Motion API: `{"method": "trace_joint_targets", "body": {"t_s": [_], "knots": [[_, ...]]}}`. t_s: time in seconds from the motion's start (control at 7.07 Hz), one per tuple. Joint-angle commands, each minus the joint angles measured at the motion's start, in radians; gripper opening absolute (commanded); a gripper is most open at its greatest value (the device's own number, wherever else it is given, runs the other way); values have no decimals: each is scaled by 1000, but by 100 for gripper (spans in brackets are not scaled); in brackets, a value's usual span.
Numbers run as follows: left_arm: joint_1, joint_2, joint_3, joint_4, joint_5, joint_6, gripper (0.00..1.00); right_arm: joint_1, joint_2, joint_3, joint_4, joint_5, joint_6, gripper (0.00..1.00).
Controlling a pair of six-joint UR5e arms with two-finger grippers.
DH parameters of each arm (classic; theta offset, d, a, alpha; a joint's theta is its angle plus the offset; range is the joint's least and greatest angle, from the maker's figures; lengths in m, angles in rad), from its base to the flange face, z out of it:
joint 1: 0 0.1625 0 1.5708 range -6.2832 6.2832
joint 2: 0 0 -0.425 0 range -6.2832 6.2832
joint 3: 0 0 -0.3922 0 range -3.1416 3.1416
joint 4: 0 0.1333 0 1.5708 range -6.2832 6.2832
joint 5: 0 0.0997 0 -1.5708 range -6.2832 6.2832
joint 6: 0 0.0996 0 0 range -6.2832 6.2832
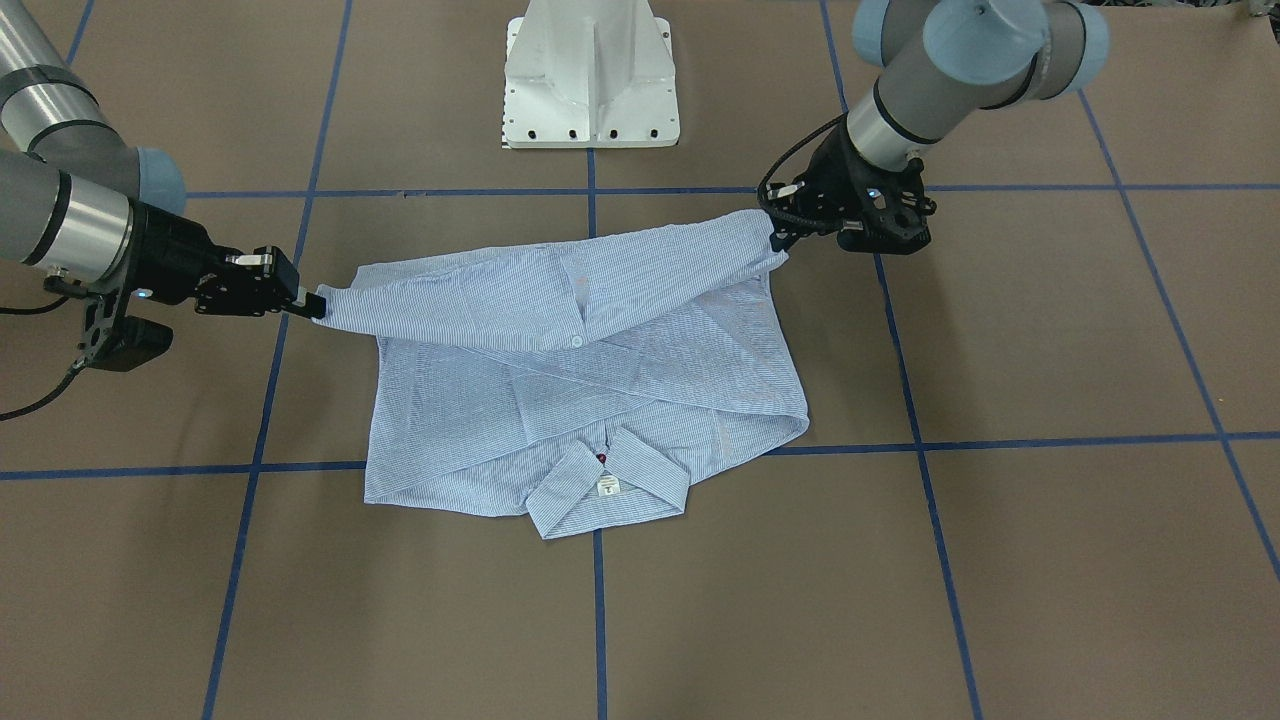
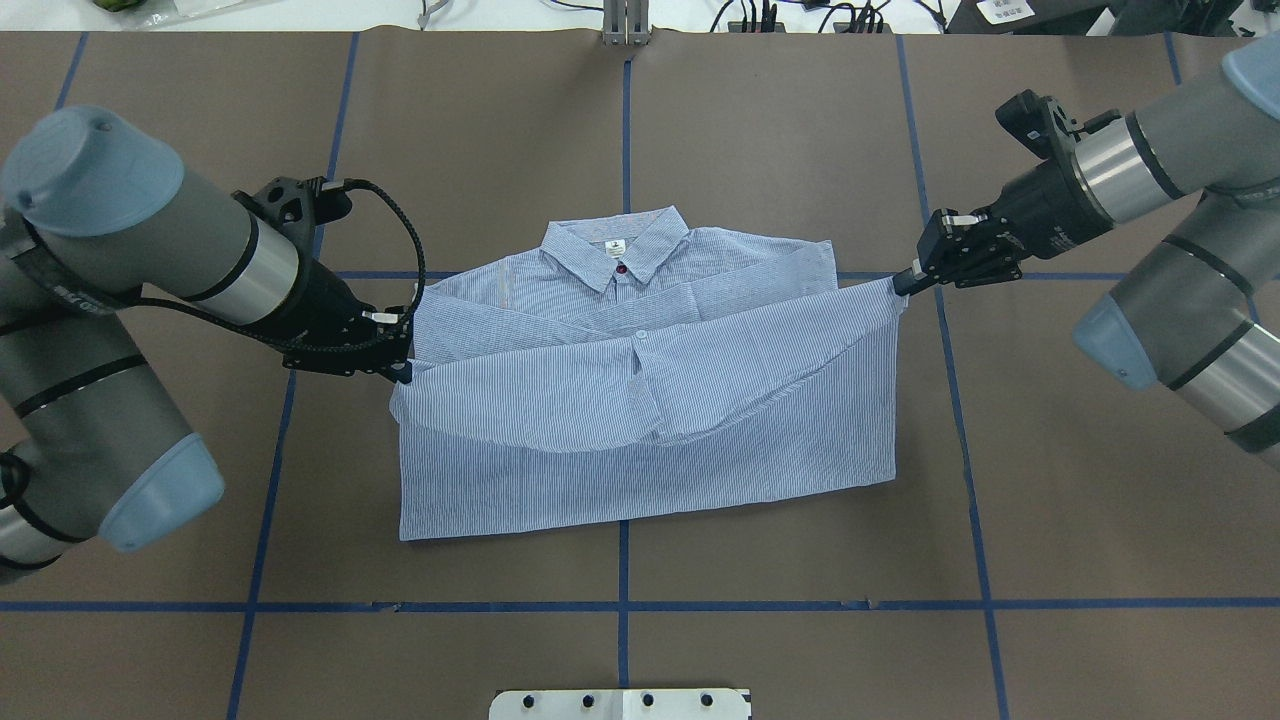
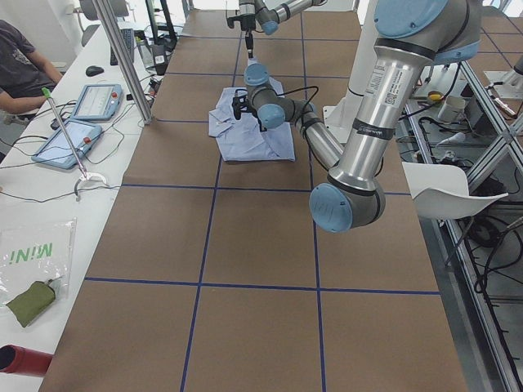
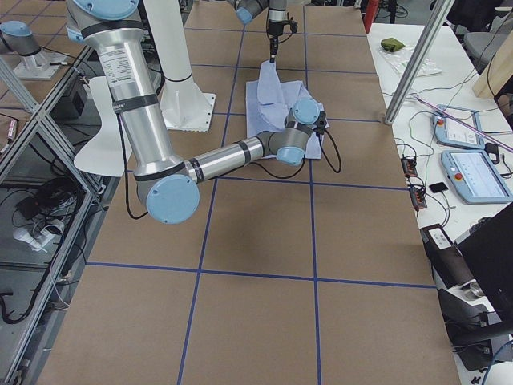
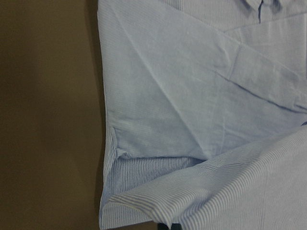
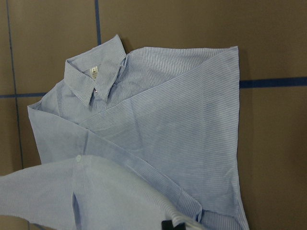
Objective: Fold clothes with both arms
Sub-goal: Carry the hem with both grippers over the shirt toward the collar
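I should let go of the hem corner with my left gripper on the striped shirt's side edge [image 1: 801, 378] [image 5: 104, 67], just short of the shirt's shoulder.
The light blue striped shirt [image 2: 650, 440] lies in the middle of the brown table, its collar [image 2: 615, 250] on the side away from the robot base. Its lower hem is raised off the table and stretched tight between the two grippers, hanging over the body of the shirt. My left gripper [image 2: 400, 370] is shut on one hem corner at the shirt's [image 1: 600, 380] left side. My right gripper [image 2: 905, 283] is shut on the other corner. In the front-facing view the left gripper [image 1: 778, 235] is at right and the right gripper [image 1: 315, 305] at left. Both wrist views look down on the folded shirt [image 6: 168, 134].
The white pedestal base [image 1: 592, 80] stands at the table's robot side. Blue tape lines [image 2: 625, 605] grid the brown tabletop. Along the long side of the table a bench holds tablets [image 3: 78, 122] and cables, and a person [image 3: 20, 69] sits there.
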Motion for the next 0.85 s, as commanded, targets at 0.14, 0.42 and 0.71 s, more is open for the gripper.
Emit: {"method": "trace_joint_targets", "body": {"t_s": [0.14,0.42,0.71], "knots": [[-48,-29,228,-208,2,0,0,1,101,-150,-1,-87,-3,0],[-48,-37,334,-306,7,0,0,-22,114,-194,1,-135,-3,0],[-48,-37,342,-314,7,0,0,-27,132,-221,-1,-143,-3,0]]}}
